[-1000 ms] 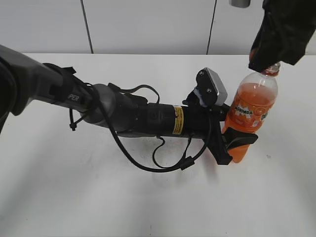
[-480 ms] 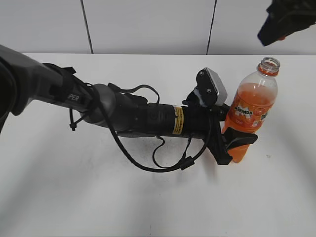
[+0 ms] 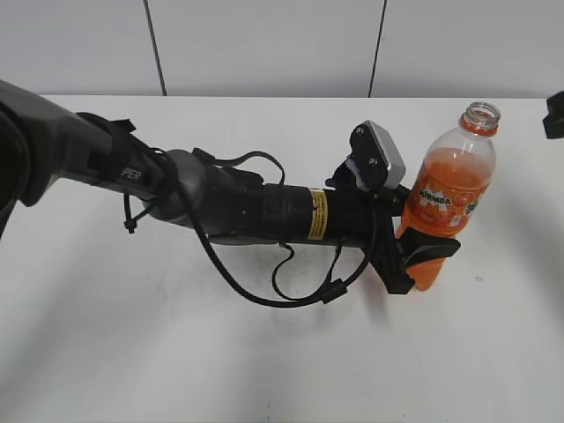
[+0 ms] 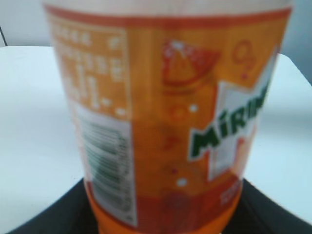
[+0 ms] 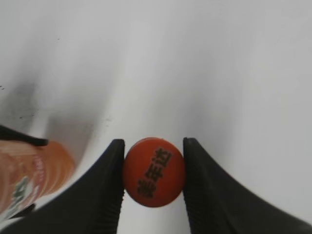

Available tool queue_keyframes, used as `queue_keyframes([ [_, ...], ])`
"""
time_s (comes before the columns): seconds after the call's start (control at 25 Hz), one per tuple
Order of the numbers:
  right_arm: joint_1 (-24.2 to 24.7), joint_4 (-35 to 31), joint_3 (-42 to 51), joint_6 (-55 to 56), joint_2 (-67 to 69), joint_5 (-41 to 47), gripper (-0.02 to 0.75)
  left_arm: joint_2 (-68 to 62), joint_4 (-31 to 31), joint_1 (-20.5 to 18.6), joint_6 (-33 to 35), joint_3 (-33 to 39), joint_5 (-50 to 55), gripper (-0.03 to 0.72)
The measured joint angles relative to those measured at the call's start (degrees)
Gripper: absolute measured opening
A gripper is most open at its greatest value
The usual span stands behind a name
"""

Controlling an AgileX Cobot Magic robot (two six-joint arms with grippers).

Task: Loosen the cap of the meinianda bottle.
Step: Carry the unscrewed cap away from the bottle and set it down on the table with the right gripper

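Observation:
My right gripper is going to let go of the orange cap on the white table [image 3: 502,239], beside the meinianda bottle and opposite my left gripper. The orange cap is held above the table now.
The meinianda bottle [image 3: 448,198] stands upright at the right of the white table, its mouth open with no cap on it. My left gripper [image 3: 421,256] is shut on the bottle's lower body. The left wrist view is filled by the blurred label of the bottle [image 4: 165,122]. My right gripper [image 5: 154,175] is shut on the orange cap [image 5: 154,171], held above the table to the right of the bottle [image 5: 29,170]. In the exterior view only a dark bit of the right arm [image 3: 554,115] shows at the right edge.
The left arm [image 3: 220,207] lies across the middle of the table [image 3: 176,352] with looped cables. A white panelled wall [image 3: 264,44] runs behind the table's far edge.
My right gripper has lifted off the bottle's neck with the cap and moved to the right and down, nearly out of the exterior view. The bottle's mouth is now bare. The left arm is still.

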State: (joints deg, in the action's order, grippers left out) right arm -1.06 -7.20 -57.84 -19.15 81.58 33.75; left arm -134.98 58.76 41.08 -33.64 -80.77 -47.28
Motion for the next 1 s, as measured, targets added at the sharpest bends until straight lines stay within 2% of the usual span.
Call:
queue_keyframes([
  [0.24,0.4,0.1,15.3,0.9,3.9,-23.6,0.272,0.0,0.0,0.0,0.0,0.0,0.0,0.398],
  [0.48,0.4,-2.4,17.9,2.5,15.3,-36.2,0.272,0.0,0.0,0.0,0.0,0.0,-0.1,0.398],
  [0.72,0.4,-5.7,17.9,2.5,22.2,-44.4,0.272,0.0,-0.2,0.0,0.0,0.0,-0.1,0.398],
  [1.0,0.4,-6.5,17.9,2.5,24.2,-47.2,0.272,0.0,-1.1,0.0,0.0,0.0,0.0,0.398],
])
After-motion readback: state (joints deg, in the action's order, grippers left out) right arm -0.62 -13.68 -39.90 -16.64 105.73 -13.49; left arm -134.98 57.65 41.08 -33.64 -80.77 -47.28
